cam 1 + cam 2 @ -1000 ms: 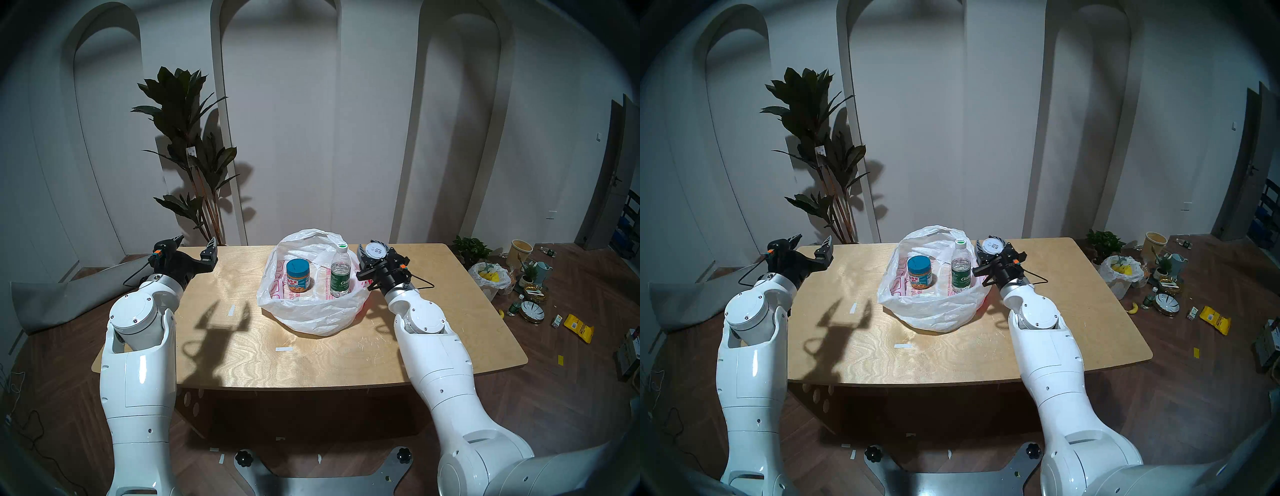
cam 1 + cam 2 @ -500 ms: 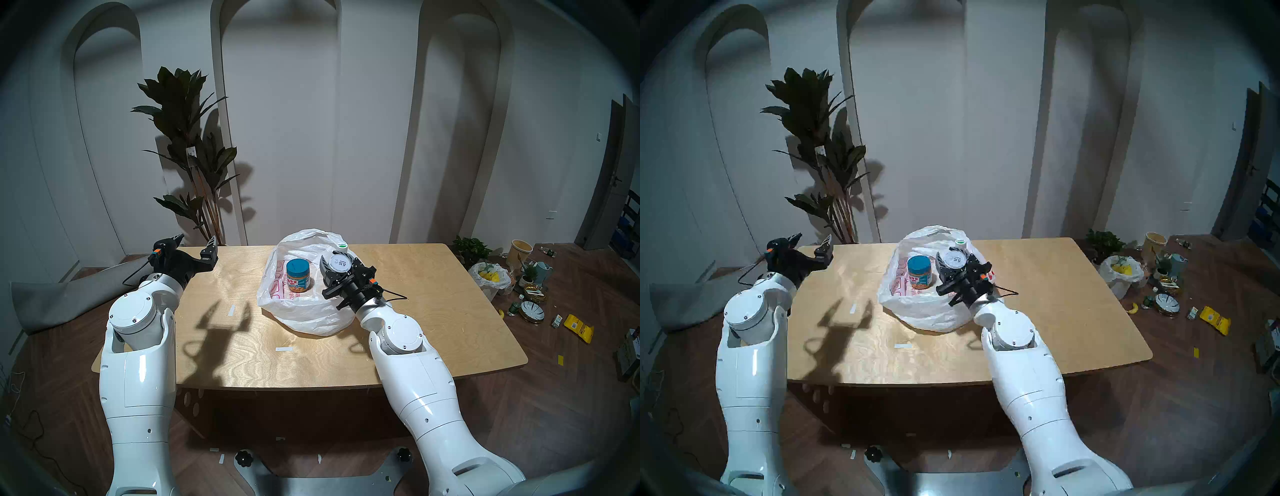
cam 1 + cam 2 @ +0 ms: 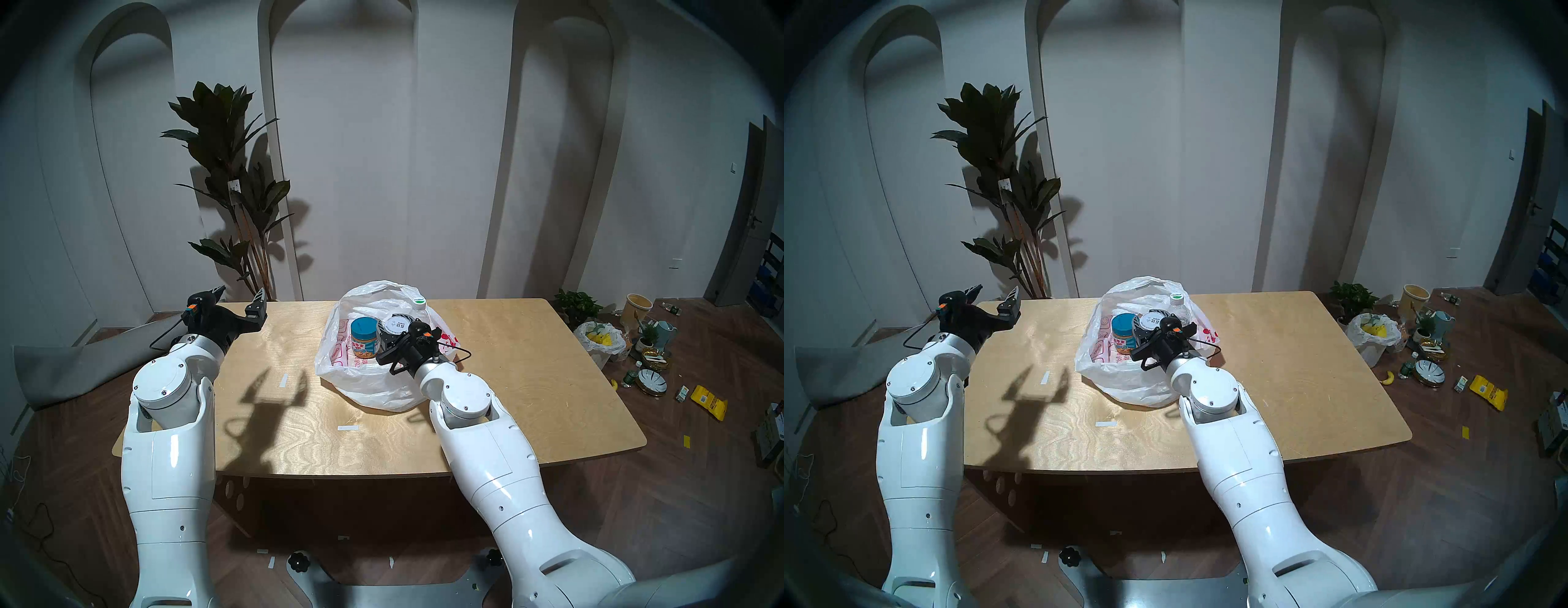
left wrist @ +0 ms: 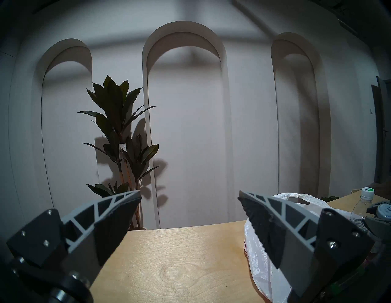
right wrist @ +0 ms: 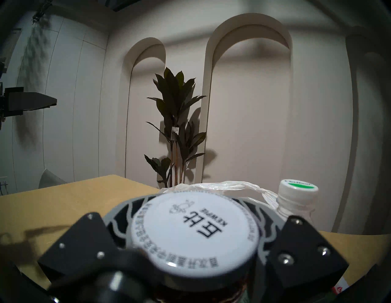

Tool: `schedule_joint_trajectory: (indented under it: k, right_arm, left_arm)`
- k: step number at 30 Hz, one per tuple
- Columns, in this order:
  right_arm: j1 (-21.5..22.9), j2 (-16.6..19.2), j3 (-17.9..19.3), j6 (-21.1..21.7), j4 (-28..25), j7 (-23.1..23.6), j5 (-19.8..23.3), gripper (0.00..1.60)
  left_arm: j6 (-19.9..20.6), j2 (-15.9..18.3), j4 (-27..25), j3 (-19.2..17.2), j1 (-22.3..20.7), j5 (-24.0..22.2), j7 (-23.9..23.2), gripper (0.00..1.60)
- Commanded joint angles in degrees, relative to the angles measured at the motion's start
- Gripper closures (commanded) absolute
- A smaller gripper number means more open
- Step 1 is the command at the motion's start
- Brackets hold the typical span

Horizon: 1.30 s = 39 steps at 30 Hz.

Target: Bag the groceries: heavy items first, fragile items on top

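Note:
My right gripper should set the white-lidded jar down in the bag (image 3: 384, 356), close beside the blue-lidded jar on its bottle side.
The white plastic bag (image 3: 373, 384) lies open in the middle of the table. In it stand the blue-lidded jar (image 3: 365, 337) and, at the back right, the water bottle (image 3: 419, 302). My right gripper (image 3: 395, 330) is shut on the small dark white-lidded jar (image 3: 396, 325) and holds it over the bag's opening, between the blue-lidded jar and the bottle. In the right wrist view the white lid (image 5: 194, 232) fills the front, with the bottle (image 5: 296, 196) behind on the right. My left gripper (image 3: 240, 294) is open and empty above the table's far left corner, with the bag (image 4: 254, 254) to its right.
A tall plant (image 3: 233, 178) stands behind the table's far left. Two white tape strips (image 3: 283, 381) lie on the table (image 3: 530, 382). On the floor at right are a smaller plastic bag showing yellow (image 3: 602, 337), bowls and a yellow packet (image 3: 709, 401).
My right gripper has carried the white-lidded jar leftwards, from beside the bag's right side to over its opening, now covering most of the bottle. The left arm has not moved.

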Motion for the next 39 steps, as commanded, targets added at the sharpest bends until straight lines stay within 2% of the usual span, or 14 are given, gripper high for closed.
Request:
schedule_joint_trajectory:
  k: [1, 2, 11, 12, 13, 20, 26, 27, 29, 39]
  right_arm:
    - [7.2, -4.0, -0.3, 1.3, 3.8, -2.5, -2.4, 1.6]
    - [6.2, -4.1, -0.2, 1.5, 3.3, -3.2, -2.7, 1.6]
    - [11.8, -5.1, 1.1, 0.9, 17.2, -5.6, -4.6, 1.6]
    - [10.7, -5.6, 1.6, 0.8, 16.8, -6.2, -4.9, 1.6]
    - [12.2, -5.6, 1.5, 0.9, 18.9, -6.3, -4.8, 1.6]
    - [15.1, -6.5, 2.6, 0.7, 24.2, -7.7, -5.0, 1.6]
    - [18.8, -6.8, 3.4, -1.2, 30.5, -8.6, -5.0, 1.6]
    - [18.1, -6.9, 3.7, -1.6, 29.9, -8.8, -5.1, 1.6]
    - [19.4, -6.9, 3.9, -2.5, 32.0, -8.9, -5.0, 1.6]
    - [25.1, -6.5, 4.6, -8.0, 42.8, -9.9, -5.0, 1.6]
  left_arm:
    - [-0.3, 0.2, -1.2, 0.1, -0.7, 0.0, 0.0, 0.0]
    - [-0.3, 0.2, -1.2, 0.1, -0.7, 0.0, 0.0, 0.0]
    - [-0.3, 0.3, -1.2, 0.1, -0.7, -0.1, 0.0, 0.0]
    - [-0.3, 0.3, -1.2, 0.1, -0.7, -0.1, 0.0, 0.0]
    - [-0.3, 0.3, -1.2, 0.1, -0.7, -0.1, 0.0, 0.0]
    - [-0.3, 0.4, -1.1, 0.2, -0.7, -0.2, 0.0, 0.0]
    - [-0.3, 0.4, -1.2, 0.2, -0.6, -0.3, 0.0, 0.0]
    - [-0.3, 0.4, -1.2, 0.2, -0.6, -0.3, 0.0, 0.0]
    - [-0.2, 0.4, -1.2, 0.2, -0.6, -0.3, 0.1, 0.0]
    - [-0.2, 0.5, -1.3, 0.3, -0.6, -0.3, 0.1, 0.0]
